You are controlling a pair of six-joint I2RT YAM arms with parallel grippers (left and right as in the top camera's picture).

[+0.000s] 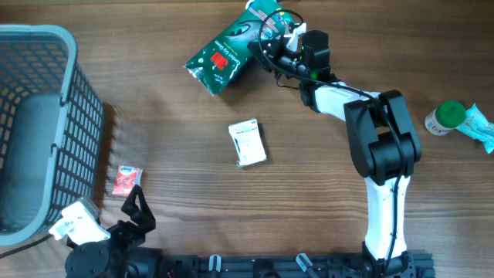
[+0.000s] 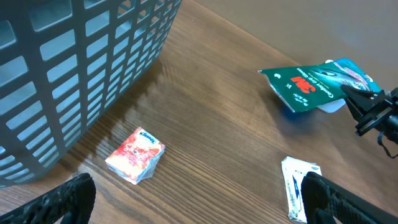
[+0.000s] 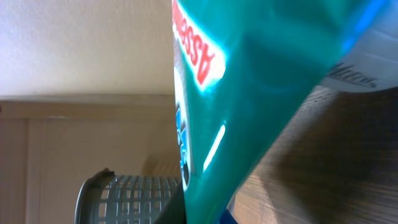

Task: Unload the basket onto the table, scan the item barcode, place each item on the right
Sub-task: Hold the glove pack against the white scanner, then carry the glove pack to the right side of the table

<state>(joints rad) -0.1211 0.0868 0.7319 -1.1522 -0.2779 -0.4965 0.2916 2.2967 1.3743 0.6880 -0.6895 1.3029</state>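
The robot's right gripper should release the green pouch on the wood (image 1: 458, 158) in front of the green-capped bottle and teal packet.
The item is a green 3M pouch (image 1: 222, 54) at the table's far middle, its left end held up off the wood. My right gripper (image 1: 268, 37) is shut on its right end. In the right wrist view the green pouch (image 3: 249, 93) fills the middle of the frame, and the basket shows at the lower left. The left wrist view shows the same pouch (image 2: 309, 84) with the right arm's black fingers (image 2: 367, 107) on it. My left gripper (image 1: 136, 202) stands open at the near left; its fingers (image 2: 62, 200) are wide apart over bare wood, holding nothing.
A grey mesh basket (image 1: 73, 116) fills the left side. A small red tissue pack (image 1: 126, 179) lies by the basket and a white packet (image 1: 247, 143) lies mid-table. A green-capped bottle (image 1: 444, 118) and a teal packet (image 1: 480, 127) sit at the far right.
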